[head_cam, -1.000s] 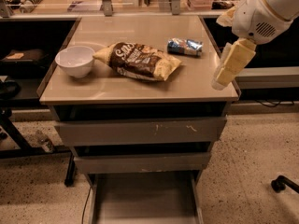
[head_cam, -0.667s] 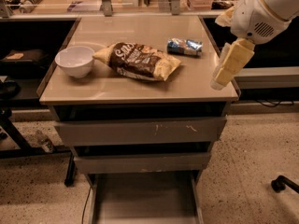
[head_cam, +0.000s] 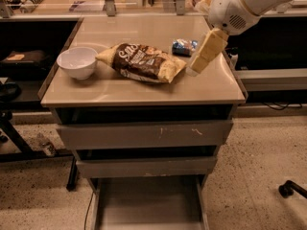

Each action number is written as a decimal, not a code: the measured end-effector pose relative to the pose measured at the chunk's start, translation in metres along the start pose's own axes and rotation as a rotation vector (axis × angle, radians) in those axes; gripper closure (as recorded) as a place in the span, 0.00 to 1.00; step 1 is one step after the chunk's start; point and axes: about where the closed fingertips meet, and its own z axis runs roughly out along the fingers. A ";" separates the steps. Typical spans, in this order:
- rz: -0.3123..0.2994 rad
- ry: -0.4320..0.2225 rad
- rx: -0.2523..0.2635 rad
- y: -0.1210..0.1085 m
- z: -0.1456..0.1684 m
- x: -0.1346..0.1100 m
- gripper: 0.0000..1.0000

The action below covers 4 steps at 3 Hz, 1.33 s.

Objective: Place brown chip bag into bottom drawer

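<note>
Next, I close my gripper on the brown chip bag, just past its middle, on the half [head_cam: 157, 63] away from the white bowl.
The brown chip bag [head_cam: 141, 62] lies flat on the tabletop [head_cam: 144, 91], near the middle, its cream ends pointing left and right. The bottom drawer [head_cam: 148, 205] is pulled out below the cabinet, and its flat grey floor is bare. My gripper [head_cam: 193, 70] hangs from the arm at the upper right, angled down and to the left. Its tip is well above the tabletop, close to the bag's right end but apart from it. It holds nothing that I can see.
A white bowl [head_cam: 76, 61] stands left of the bag. A small blue-and-silver can [head_cam: 182, 46] lies behind the gripper, partly hidden by it. Two upper grey drawers [head_cam: 144, 134] are closed. A black caster [head_cam: 288, 189] sits on the floor at the right.
My gripper has moved left over the tabletop, from near its right edge to close to the bag's right end. The bag, bowl and can have not moved.
</note>
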 end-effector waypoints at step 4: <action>0.086 -0.027 -0.059 -0.046 0.115 -0.051 0.00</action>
